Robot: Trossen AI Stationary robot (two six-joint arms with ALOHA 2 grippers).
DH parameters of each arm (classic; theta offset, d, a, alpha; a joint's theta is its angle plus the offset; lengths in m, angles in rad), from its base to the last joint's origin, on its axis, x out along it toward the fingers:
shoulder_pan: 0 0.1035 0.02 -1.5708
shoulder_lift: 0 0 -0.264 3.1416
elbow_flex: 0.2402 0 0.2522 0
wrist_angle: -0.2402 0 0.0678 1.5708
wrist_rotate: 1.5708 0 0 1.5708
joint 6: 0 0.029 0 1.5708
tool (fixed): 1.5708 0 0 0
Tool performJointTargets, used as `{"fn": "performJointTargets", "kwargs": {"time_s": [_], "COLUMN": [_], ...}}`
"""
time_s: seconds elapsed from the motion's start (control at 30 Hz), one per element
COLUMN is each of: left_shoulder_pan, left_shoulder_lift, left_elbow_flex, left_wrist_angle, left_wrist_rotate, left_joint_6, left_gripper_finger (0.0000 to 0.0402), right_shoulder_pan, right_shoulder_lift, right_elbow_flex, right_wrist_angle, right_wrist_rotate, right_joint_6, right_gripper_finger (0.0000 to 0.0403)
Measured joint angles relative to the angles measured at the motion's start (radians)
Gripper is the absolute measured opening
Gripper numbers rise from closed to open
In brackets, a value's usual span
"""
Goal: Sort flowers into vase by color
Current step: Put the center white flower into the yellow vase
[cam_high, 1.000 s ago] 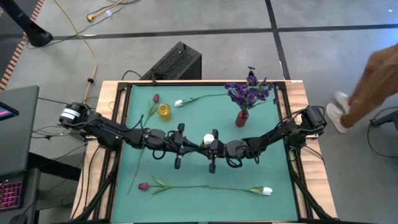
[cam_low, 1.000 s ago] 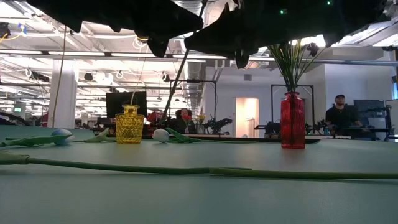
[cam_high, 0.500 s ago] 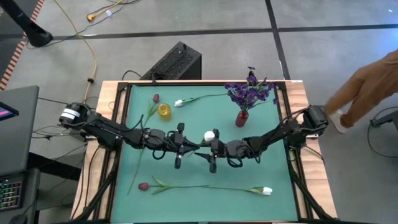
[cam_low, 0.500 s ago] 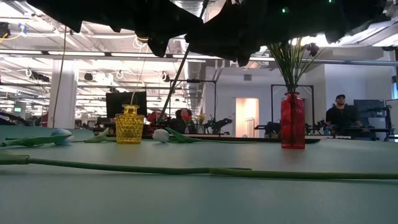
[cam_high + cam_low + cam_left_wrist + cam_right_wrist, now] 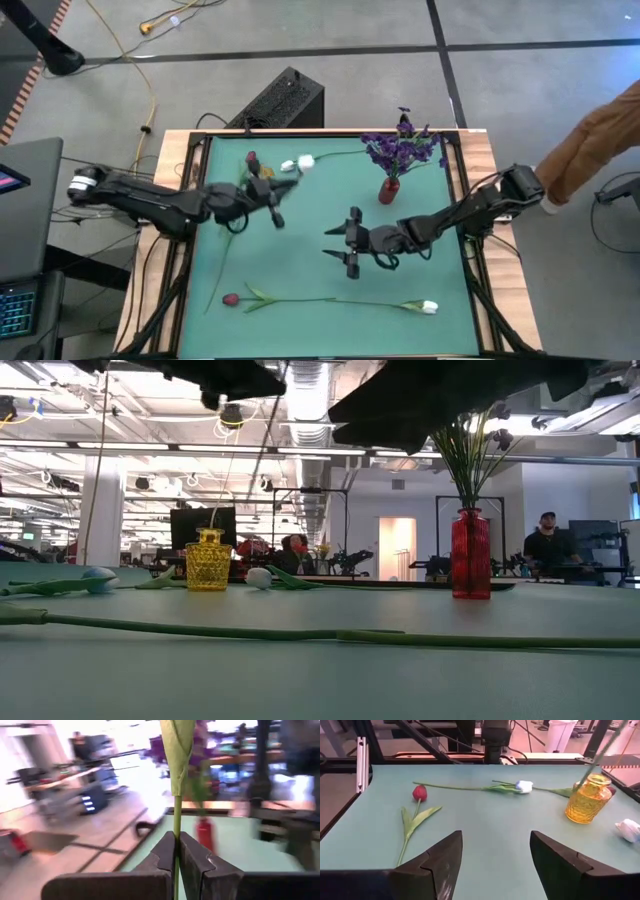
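Observation:
Next, I set the white tulip down with my left gripper in the yellow vase (image 5: 267,177) near the far edge of the mat.
My left gripper (image 5: 274,200) hovers beside the yellow vase (image 5: 262,178) at the far left, shut on the stem of a white tulip whose head (image 5: 305,160) points toward the far side. Its stem's lower end (image 5: 605,745) slants down toward the yellow vase (image 5: 589,797). My right gripper (image 5: 335,243) hangs open over the table's middle, holding nothing. Another white tulip (image 5: 288,166) and a dark red tulip (image 5: 250,157) lie by the yellow vase. A red tulip (image 5: 230,299) and a white tulip (image 5: 428,307) lie along the near edge. The purple spray (image 5: 400,150) stands in the red vase (image 5: 389,190). My left gripper pinches the thin green stem (image 5: 177,820) between its two fingers (image 5: 162,855), just below a folded green leaf (image 5: 178,750). The fingers lie across the stem. The flower is lifted clear of the table.
A black box (image 5: 285,100) stands beyond the table's far edge. A person (image 5: 600,140) is passing the table's right side. The green mat (image 5: 300,260) lies bare between the two arms and the near flowers.
My right gripper has opened, let go of the white tulip and drawn slightly toward the right. My left gripper has carried the tulip from the table's middle toward the far left, up to the yellow vase.

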Motion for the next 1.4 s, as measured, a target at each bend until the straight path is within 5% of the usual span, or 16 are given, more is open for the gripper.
{"fn": "performJointTargets", "kwargs": {"time_s": [0.47, 0.73, 1.0, 1.4], "left_shoulder_pan": [0.349, 0.384, 0.416, 0.488], "left_shoulder_lift": [-0.117, -0.123, -0.278, -0.317], "left_elbow_flex": [0.0, -0.01, -0.253, -0.371], "left_wrist_angle": [-0.183, -0.178, 0.035, 0.142], "left_wrist_rotate": [0.082, 0.108, 0.103, 0.144], "left_joint_6": [-0.123, -0.116, -0.14, -0.178], "left_gripper_finger": [0.0, 0.0, 0.0, 0.0], "right_shoulder_pan": [0.029, 0.048, 0.061, 0.048], "right_shoulder_lift": [0.003, 0.003, 0.003, 0.003], "right_elbow_flex": [0.0, 0.0, 0.0, -0.001], "right_wrist_angle": [-0.035, -0.074, -0.097, -0.09], "right_wrist_rotate": [-0.001, 0.0, -0.001, 0.0], "right_joint_6": [0.009, 0.009, 0.007, 0.0], "right_gripper_finger": [0.026, 0.026, 0.026, 0.026]}}
